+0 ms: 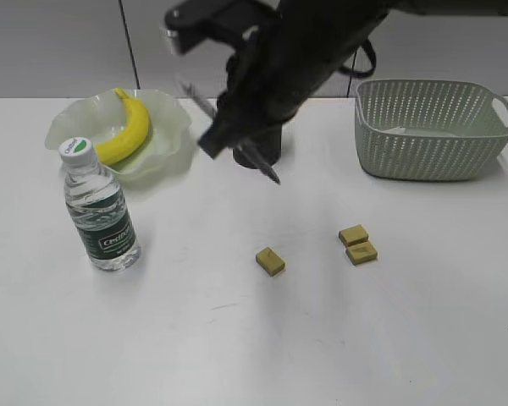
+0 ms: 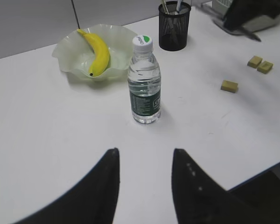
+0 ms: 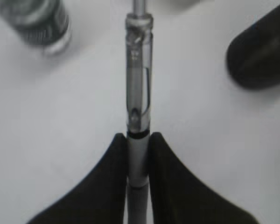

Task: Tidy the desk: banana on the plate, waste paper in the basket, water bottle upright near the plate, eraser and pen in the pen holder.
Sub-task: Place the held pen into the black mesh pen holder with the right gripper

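The robot's right gripper should put the grey pen down inside the black mesh pen holder (image 1: 250, 106) (image 3: 270, 46), between the plate and the basket.
My right gripper (image 3: 138, 140) is shut on a grey and clear pen (image 3: 139, 93), held in the air over the desk (image 1: 237, 338). In the exterior view the pen (image 1: 262, 165) slants just in front of the black mesh pen holder (image 1: 269, 154), which my arm partly hides. The banana (image 1: 131, 131) lies in the wavy green plate (image 1: 176, 127). The water bottle (image 1: 100, 211) stands upright in front of the plate. Three yellow erasers (image 1: 270, 260) (image 1: 353, 234) (image 1: 361, 252) lie on the desk. My left gripper (image 2: 145, 151) hangs open over bare desk, short of the bottle (image 2: 144, 84). The waste paper is out of view.
The green perforated basket (image 1: 432, 127) stands at the back right. The pen holder (image 2: 174, 30) has pens standing in it. The desk's near edge (image 2: 261, 172) runs close by my left gripper.
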You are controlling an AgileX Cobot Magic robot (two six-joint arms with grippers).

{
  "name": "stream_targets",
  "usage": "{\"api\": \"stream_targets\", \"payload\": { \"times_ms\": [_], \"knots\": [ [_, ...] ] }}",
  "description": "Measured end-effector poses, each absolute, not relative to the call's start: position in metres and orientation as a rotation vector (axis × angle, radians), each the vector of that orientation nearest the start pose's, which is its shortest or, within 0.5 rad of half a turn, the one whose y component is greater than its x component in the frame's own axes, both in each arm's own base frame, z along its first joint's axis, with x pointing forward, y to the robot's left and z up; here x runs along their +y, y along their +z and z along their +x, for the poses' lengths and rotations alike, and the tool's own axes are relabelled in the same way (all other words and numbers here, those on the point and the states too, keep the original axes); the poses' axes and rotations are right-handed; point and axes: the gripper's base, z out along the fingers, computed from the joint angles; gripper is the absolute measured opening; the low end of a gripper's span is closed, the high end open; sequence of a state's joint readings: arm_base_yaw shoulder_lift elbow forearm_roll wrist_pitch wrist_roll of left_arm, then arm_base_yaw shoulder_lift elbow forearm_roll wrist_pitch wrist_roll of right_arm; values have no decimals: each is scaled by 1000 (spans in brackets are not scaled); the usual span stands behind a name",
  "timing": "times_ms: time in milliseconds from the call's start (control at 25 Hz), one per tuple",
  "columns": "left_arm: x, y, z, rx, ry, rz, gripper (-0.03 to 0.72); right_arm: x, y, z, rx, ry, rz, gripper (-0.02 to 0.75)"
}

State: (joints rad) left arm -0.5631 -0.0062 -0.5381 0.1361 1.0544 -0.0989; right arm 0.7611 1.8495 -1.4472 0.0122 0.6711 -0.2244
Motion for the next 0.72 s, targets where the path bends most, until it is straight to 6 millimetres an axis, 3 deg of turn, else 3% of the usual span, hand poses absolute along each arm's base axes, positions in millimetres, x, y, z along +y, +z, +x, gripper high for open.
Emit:
{"api": "stream_targets", "payload": {
  "times_ms": [200, 400, 520, 720],
  "knots": [
    [15, 289, -3, 1945, -267, 450, 279, 279, 288, 322, 2018, 313, -888, 111],
    [15, 289, -3, 1944, -267, 450, 279, 257, 298, 362, 1828, 361, -654, 111],
    [15, 289, -3, 1944, -267, 450, 279, 249, 291, 384, 1707, 368, -582, 111],
    [15, 289, -3, 1944, -267, 450, 279, 251, 250, 409, 1628, 381, -537, 111]
  ]
}}
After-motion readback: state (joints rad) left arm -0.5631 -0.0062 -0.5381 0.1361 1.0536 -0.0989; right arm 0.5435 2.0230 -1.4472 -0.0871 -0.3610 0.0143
